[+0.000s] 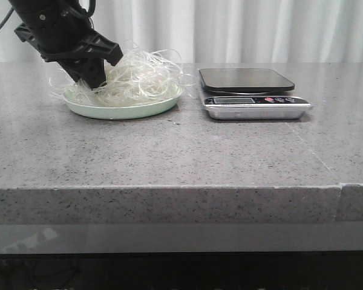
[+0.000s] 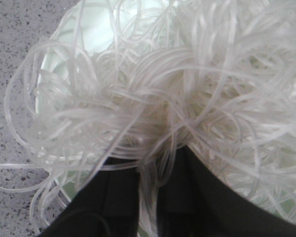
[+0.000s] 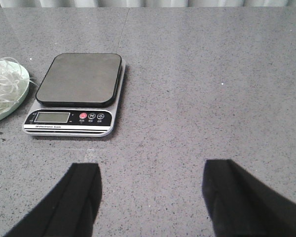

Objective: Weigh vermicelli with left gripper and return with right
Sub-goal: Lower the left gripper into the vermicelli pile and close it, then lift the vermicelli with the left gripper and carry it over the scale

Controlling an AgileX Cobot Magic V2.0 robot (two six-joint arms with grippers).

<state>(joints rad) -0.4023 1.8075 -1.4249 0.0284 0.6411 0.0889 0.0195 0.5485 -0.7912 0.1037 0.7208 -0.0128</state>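
Note:
My left gripper is going to let go of the vermicelli on the middle of the kitchen scale's dark platform (image 1: pixel 247 78). The vermicelli is still on the mint-green plate.
The vermicelli (image 1: pixel 139 78), a fluffy tangle of thin white strands, lies on a pale mint-green plate (image 1: pixel 127 110) at the left of the table. My left gripper (image 1: pixel 94 75) reaches down into its left side. In the left wrist view the two black fingers (image 2: pixel 113 197) are closed together with a bunch of vermicelli (image 2: pixel 187 98) strands pinched between them. A kitchen scale (image 1: pixel 254 92) with a dark platform stands right of the plate, nothing on it. My right gripper (image 3: pixel 150 197) is open over bare table, near the scale (image 3: pixel 76 94); it is out of the front view.
The grey speckled table (image 1: pixel 169 157) runs to a front edge low in the front view. A white curtain hangs behind. The plate's rim (image 3: pixel 5 98) shows at the edge of the right wrist view.

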